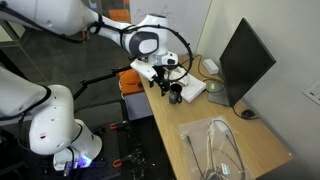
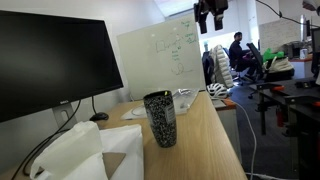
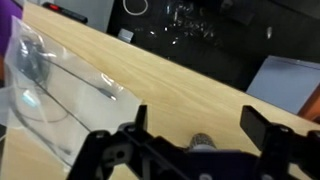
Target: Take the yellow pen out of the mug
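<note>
I will lower to the black speckled mug's opening (image 1: 176, 87) next, then grip the yellow pen's upper part there.
The black speckled mug (image 2: 160, 118) stands upright on the wooden desk (image 2: 205, 140); it also shows in an exterior view (image 1: 176, 94) next to white papers. In the wrist view only a small speckled part of the mug (image 3: 200, 143) shows, low between the fingers. My gripper (image 1: 165, 79) hangs in the air above the mug and a little to its side, high over the desk (image 2: 211, 22). Its two fingers (image 3: 200, 118) are spread wide with nothing between them. I cannot make out a yellow pen in any view.
A dark monitor (image 1: 245, 60) stands at the desk's back edge (image 2: 50, 60). A clear plastic bag with cables (image 1: 220, 150) lies on the desk and shows in the wrist view (image 3: 60, 90). White papers (image 1: 192, 88) lie beside the mug. A whiteboard (image 2: 160, 55) stands behind.
</note>
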### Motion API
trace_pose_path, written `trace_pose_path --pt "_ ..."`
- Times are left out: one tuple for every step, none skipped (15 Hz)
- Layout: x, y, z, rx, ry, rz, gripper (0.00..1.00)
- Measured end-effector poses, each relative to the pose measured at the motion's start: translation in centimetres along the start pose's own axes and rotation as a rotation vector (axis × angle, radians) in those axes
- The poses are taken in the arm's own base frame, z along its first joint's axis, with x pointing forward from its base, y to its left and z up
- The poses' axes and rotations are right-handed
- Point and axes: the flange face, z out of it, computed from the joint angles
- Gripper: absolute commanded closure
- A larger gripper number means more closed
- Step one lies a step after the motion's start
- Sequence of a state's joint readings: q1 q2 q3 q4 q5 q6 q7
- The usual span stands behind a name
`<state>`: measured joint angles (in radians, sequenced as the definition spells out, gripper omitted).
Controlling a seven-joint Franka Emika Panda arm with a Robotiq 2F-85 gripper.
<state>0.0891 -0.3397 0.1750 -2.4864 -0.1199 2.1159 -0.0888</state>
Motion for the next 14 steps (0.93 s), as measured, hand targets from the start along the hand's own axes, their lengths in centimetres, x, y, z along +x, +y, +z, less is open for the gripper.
trace_pose_path --pt "1.9 0.0 0.8 0.013 0.001 -0.037 0.02" --pt "3.9 -0.1 1.5 0.027 -0.004 -0.07 0.18" --pt "5.8 -0.5 2.2 0.04 -0.012 -0.104 0.22" --pt "7.7 -1.1 2.8 0.05 -0.018 -0.136 0.26" --pt "9.4 -1.7 3.3 0.054 -0.022 -0.16 0.3" --pt "11.1 -2.4 3.8 0.054 -0.025 -0.183 0.33" --pt "12.6 -2.9 4.2 0.053 -0.028 -0.202 0.39" --pt "14.0 -3.3 4.7 0.055 -0.033 -0.214 0.35" --pt "15.2 -3.6 5.0 0.057 -0.037 -0.223 0.37" --pt "16.2 -3.6 5.3 0.057 -0.045 -0.229 0.36" --pt "17.1 -3.6 5.5 0.059 -0.059 -0.232 0.37" --pt "17.8 -3.6 5.8 0.062 -0.075 -0.234 0.36" --pt "18.5 -3.6 6.1 0.064 -0.093 -0.236 0.36" --pt "19.1 -3.6 6.4 0.068 -0.112 -0.237 0.35"
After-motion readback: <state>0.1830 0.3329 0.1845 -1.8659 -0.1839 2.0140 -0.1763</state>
